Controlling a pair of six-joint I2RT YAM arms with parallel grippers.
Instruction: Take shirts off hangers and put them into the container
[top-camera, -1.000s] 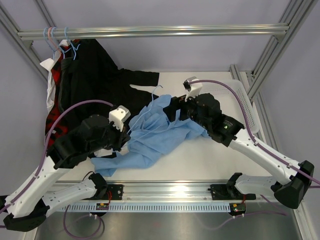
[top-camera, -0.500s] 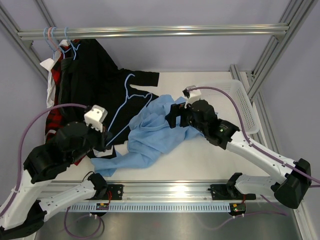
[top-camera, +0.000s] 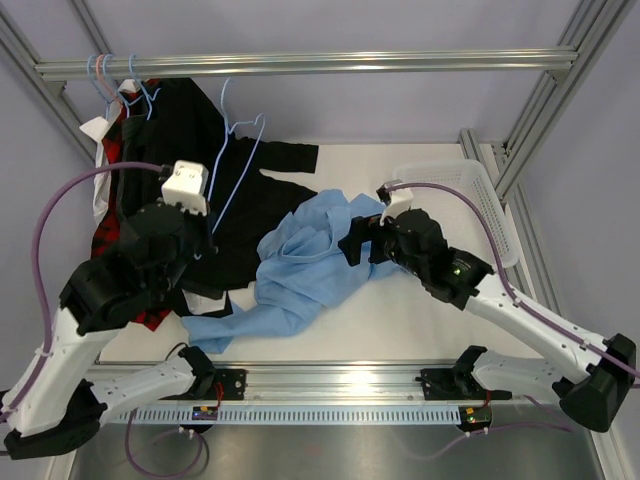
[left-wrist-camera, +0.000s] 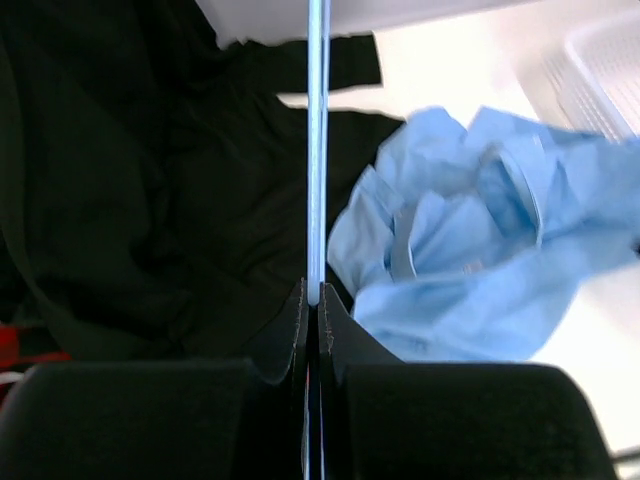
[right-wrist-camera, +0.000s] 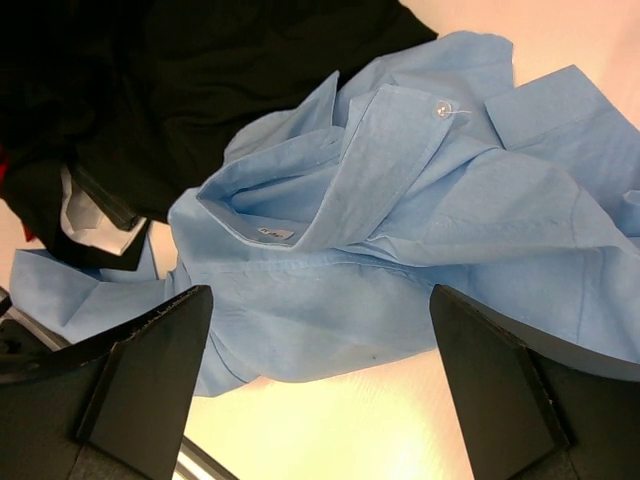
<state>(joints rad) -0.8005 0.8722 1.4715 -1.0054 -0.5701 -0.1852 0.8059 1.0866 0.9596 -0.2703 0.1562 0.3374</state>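
Next, I move my right gripper to the cloth (top-camera: 319, 263) (right-wrist-camera: 362, 262) just below the light blue shirt's collar and close it there, near the collar's label.
The light blue shirt (top-camera: 300, 265) (right-wrist-camera: 400, 220) lies crumpled on the table, off its hanger. My left gripper (top-camera: 211, 233) (left-wrist-camera: 312, 296) is shut on the wire of a pale blue hanger (top-camera: 238, 150) (left-wrist-camera: 317, 140), held up bare over the black shirt (top-camera: 190, 150) (left-wrist-camera: 150, 180). My right gripper (top-camera: 354, 241) (right-wrist-camera: 325, 375) stands open just above the blue shirt's right side, nothing between its fingers. The white mesh container (top-camera: 490, 200) (left-wrist-camera: 610, 60) sits at the right behind the right arm. Black, plaid (top-camera: 112, 160) and white shirts hang at the back left.
More hangers (top-camera: 105, 80) hook over the aluminium rail (top-camera: 350, 62) at the back left. Slanted frame posts (top-camera: 530, 130) stand beside the container on the right. The black shirt's sleeve (top-camera: 285, 155) trails over the table.
My left gripper has pulled the hanger out of the blue shirt and lifted it up and back to the left. My right gripper has stayed open and clear of the shirt.
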